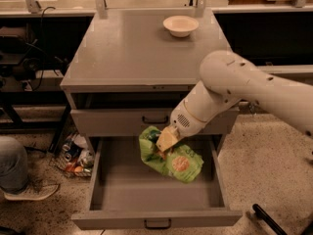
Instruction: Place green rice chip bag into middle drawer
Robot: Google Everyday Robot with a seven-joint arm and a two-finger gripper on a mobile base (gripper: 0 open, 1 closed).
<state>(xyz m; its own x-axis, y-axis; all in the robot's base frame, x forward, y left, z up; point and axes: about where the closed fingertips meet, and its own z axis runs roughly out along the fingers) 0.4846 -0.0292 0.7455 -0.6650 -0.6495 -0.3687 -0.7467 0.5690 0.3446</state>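
Next, my gripper releases the green rice chip bag near the centre of the middle drawer's bottom [149, 174], behind the drawer's handle.
The green rice chip bag [173, 158] is a crinkly light-green bag with an orange round chip picture. My gripper [165, 141] is shut on its upper part and holds it just above the inside of the middle drawer [117, 195], toward the back and right of centre. The drawer is pulled fully out, a plain grey box with a dark handle [157, 223] on its front. My white arm [234, 89] reaches in from the right.
A closed grey drawer [112, 121] with a black handle sits above the open one. A white bowl [181, 25] stands on the cabinet top [127, 53] at the back right. Cans and clutter [73, 155] lie on the floor at the left, beside a shoe [29, 190].
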